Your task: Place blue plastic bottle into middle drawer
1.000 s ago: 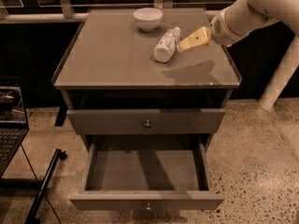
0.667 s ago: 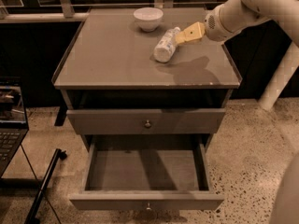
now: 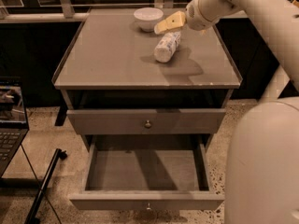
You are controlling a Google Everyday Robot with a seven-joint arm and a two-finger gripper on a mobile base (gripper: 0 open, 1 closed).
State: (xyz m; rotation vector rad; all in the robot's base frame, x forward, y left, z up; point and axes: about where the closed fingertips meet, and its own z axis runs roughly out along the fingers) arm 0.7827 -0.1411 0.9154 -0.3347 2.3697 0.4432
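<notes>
Next, my gripper closes on the middle of the blue plastic bottle (image 3: 170,42), behind the bottle's white cap.
The blue plastic bottle (image 3: 167,46) lies on its side on the cabinet top (image 3: 112,59), white cap toward the back. My gripper (image 3: 164,25) hovers just above and behind the bottle's far end, between it and the white bowl, and holds nothing. The arm reaches in from the upper right. The middle drawer (image 3: 145,200) is pulled open at the bottom of the cabinet, and its inside holds nothing. The like drawer above it (image 3: 147,121) is shut.
A white bowl (image 3: 148,17) stands at the back of the cabinet top, just left of the gripper. A laptop (image 3: 9,120) sits at the left edge. A black rod (image 3: 44,185) leans on the floor at lower left. My own body (image 3: 261,167) fills the lower right.
My gripper has moved left and toward the back, from the right of the bottle to above its far end near the bowl. The bottle has not moved.
</notes>
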